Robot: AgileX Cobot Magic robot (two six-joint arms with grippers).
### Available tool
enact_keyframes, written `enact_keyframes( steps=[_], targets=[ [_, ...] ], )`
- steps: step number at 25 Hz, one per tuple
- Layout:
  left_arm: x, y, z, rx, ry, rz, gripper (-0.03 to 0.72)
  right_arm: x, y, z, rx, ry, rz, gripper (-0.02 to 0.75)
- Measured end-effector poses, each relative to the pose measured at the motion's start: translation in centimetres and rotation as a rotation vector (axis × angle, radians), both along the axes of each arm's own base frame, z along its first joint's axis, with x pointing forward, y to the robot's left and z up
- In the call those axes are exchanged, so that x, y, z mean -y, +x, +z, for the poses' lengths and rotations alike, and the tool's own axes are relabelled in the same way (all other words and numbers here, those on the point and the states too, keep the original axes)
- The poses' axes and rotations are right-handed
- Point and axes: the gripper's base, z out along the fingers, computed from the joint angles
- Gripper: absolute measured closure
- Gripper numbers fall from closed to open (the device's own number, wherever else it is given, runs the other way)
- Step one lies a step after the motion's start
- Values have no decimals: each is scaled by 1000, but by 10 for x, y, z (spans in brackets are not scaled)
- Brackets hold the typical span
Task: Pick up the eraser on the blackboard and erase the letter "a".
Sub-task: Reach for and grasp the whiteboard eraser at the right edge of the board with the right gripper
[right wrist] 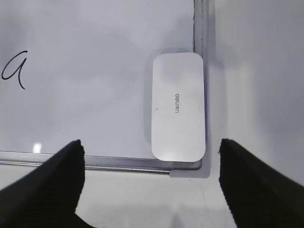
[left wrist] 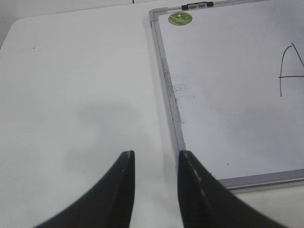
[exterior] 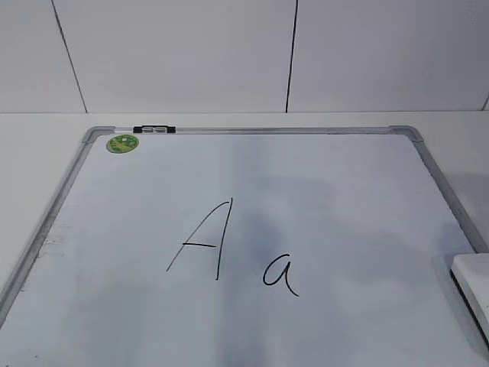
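Note:
My right gripper needs to next move to the white eraser and then close across its long sides at the middle (exterior: pixel 468 303) (right wrist: pixel 152 105), by the printed logo.
The whiteboard (exterior: pixel 344 199) is a white dry-erase board with a silver-grey frame, lying flat on the table. A small handwritten letter "a" (exterior: pixel 280 274) sits right of a larger capital "A" (exterior: pixel 205 238). The "a" also shows in the right wrist view (right wrist: pixel 15 69). The white eraser (right wrist: pixel 178 106) lies on the board's near right corner; its edge shows in the exterior view (exterior: pixel 474 284). My right gripper (right wrist: pixel 151 147) is open, hovering in front of the eraser, apart from it. My left gripper (left wrist: pixel 154 156) is open and empty over the table beside the board's left frame (left wrist: pixel 172 102).
A round green sticker (exterior: pixel 122 142) and a small black-and-silver clip (exterior: pixel 153 129) sit at the board's far left corner. A white panelled wall (exterior: pixel 244 53) stands behind the table. White table surface (left wrist: pixel 76 85) lies left of the board.

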Motion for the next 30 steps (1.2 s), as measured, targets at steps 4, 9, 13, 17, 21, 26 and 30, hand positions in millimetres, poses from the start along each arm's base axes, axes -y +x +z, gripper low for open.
enact_keyframes(
  steps=[4,9,13,17,21,26,30],
  targets=[
    [0,0,0,0,0,0,454,-1,20,-8,-114,-4,11,59],
    [0,0,0,0,0,0,454,-2,41,-25,-237,-13,16,59],
    [0,0,0,0,0,0,454,-1,54,-38,-313,-38,19,59],
    [0,0,0,0,0,0,454,1,66,-48,-350,-62,19,60],
    [0,0,0,0,0,0,454,2,78,-58,-376,-77,18,59],
    [0,0,0,0,0,0,454,1,92,-74,-416,-79,16,60],
    [0,0,0,0,0,0,454,1,101,-85,-442,-78,12,60]
  ],
)
